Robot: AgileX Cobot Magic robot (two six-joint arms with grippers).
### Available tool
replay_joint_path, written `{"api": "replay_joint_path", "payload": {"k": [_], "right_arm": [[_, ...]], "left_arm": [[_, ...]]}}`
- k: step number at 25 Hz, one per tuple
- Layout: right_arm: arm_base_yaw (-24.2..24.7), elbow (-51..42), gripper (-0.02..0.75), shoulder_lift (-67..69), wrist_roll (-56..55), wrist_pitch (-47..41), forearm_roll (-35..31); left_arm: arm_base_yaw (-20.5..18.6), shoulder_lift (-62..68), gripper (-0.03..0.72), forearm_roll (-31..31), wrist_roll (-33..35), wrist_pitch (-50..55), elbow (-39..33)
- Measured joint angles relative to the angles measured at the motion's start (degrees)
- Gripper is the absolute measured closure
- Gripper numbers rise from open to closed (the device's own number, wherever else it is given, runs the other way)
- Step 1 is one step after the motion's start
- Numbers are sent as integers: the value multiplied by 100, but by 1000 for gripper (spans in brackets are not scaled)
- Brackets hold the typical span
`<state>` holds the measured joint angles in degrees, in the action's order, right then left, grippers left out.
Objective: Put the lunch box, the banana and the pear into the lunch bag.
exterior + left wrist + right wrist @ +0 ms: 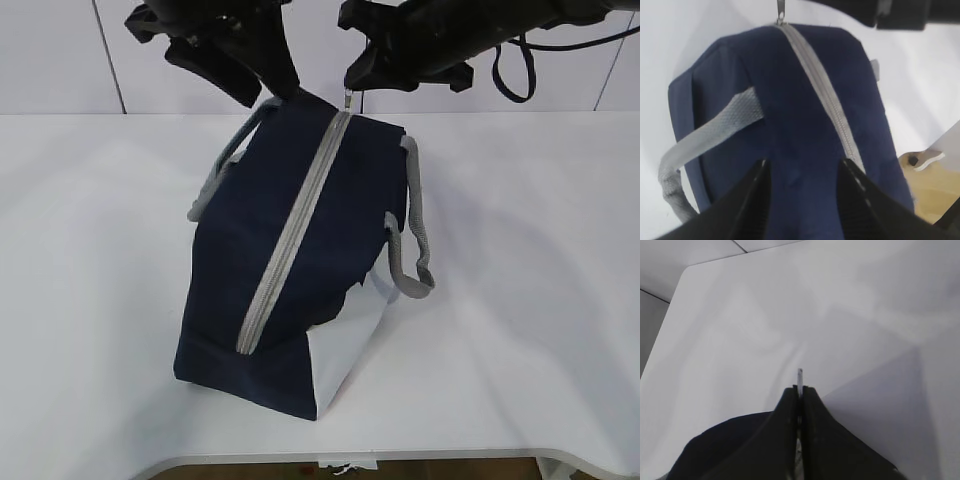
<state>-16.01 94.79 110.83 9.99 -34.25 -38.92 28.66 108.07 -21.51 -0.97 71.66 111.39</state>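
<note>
Navy fabric sits loose between my left gripper's open fingers; next I pinch it beside the zipper (pixel 287 145), steadying the bag before pulling the zipper.
The navy-blue lunch bag (pixel 300 250) stands on the white table with its grey zipper (pixel 295 235) running closed along the top. My right gripper (pixel 350 85) is shut on the metal zipper pull (pixel 348 100) at the bag's far end; the pull sticks up between its fingertips in the right wrist view (pixel 800 375). My left gripper (pixel 272 95) is open above the bag's far end, jaws astride the navy fabric (pixel 790 125) left of the zipper. The lunch box, banana and pear are out of view.
Grey strap handles hang on both sides of the bag (pixel 415 230), (pixel 215 175). The white table (pixel 100 300) extends on both sides; its front edge runs along the bottom of the exterior view. The two arms are close together above the bag's far end.
</note>
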Motion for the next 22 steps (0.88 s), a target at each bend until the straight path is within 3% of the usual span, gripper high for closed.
{"api": "replay_joint_path", "payload": {"k": [19,22], "right_arm": [[0,0,737,0,13,21,12],[0,0,737,0,13,21,12]], "left_arm": [[0,445,357,-62,-12,-33,-138],[0,508,395,-81,-12,-33,-138]]}}
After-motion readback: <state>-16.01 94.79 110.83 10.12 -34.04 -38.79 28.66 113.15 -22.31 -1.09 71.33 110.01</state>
